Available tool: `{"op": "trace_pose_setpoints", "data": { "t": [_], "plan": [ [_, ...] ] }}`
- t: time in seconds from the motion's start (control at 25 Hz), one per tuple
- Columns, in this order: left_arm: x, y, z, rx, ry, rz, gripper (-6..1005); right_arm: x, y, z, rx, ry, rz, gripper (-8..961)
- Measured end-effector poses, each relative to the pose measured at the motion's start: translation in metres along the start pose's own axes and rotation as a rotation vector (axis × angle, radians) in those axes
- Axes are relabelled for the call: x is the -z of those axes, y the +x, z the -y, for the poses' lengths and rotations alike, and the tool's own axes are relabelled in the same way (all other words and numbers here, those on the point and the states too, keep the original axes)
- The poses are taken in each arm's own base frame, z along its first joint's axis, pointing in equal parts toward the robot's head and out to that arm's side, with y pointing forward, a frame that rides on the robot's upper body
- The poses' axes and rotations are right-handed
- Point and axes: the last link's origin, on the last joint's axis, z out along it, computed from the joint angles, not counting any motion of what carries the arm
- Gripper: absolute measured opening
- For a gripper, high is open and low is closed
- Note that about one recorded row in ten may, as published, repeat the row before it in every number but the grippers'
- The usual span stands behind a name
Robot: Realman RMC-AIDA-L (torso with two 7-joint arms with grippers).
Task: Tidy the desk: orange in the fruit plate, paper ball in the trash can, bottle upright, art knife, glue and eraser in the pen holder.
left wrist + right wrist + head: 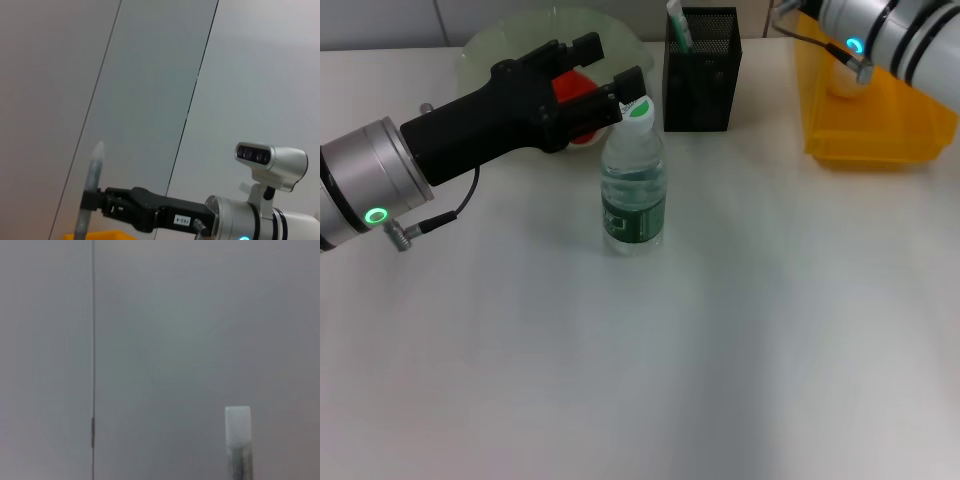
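Observation:
My right gripper is going to let go of the art knife inside the black mesh pen holder [681,28], along its side nearest the fruit plate.
A clear water bottle [634,190] with a green label stands upright mid-table. My left gripper [608,68] is open, its fingers just left of and above the bottle's cap [639,108], not around it. Behind the fingers an orange [572,88] lies in the pale green fruit plate [500,45]. The black mesh pen holder [701,75] holds a white-green stick [678,27]. My right arm [880,35] is high at the back right. In the left wrist view my right gripper [91,200] is shut on a grey art knife [94,172] with a white tip, which also shows in the right wrist view [238,440].
A yellow trash can [875,125] stands at the back right, under the right arm. The paper ball shows, pale, in the yellow trash can; the glue and eraser do not show.

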Motion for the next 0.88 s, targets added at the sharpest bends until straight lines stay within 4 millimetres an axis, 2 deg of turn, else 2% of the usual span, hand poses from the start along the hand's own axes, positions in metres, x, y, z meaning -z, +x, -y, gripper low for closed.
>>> {"op": "trace_pose_setpoints", "data": {
  "t": [0.28,0.6,0.8,0.88],
  "plan": [
    [-0.002,0.002,0.001,-0.005,-0.002,0.001,802,-0.011,0.002,-0.006,0.006,-0.008,-0.038,193],
    [-0.002,0.001,0.001,-0.004,0.001,0.0,802,-0.008,0.009,-0.003,-0.002,0.013,-0.062,195],
    [0.002,0.004,0.004,-0.013,0.018,-0.01,802,0.012,0.006,0.003,-0.136,0.006,0.0,196],
    [0.003,0.003,0.004,-0.017,0.018,-0.014,802,0.031,0.004,0.004,-0.198,-0.024,0.034,197]
  ]
}}
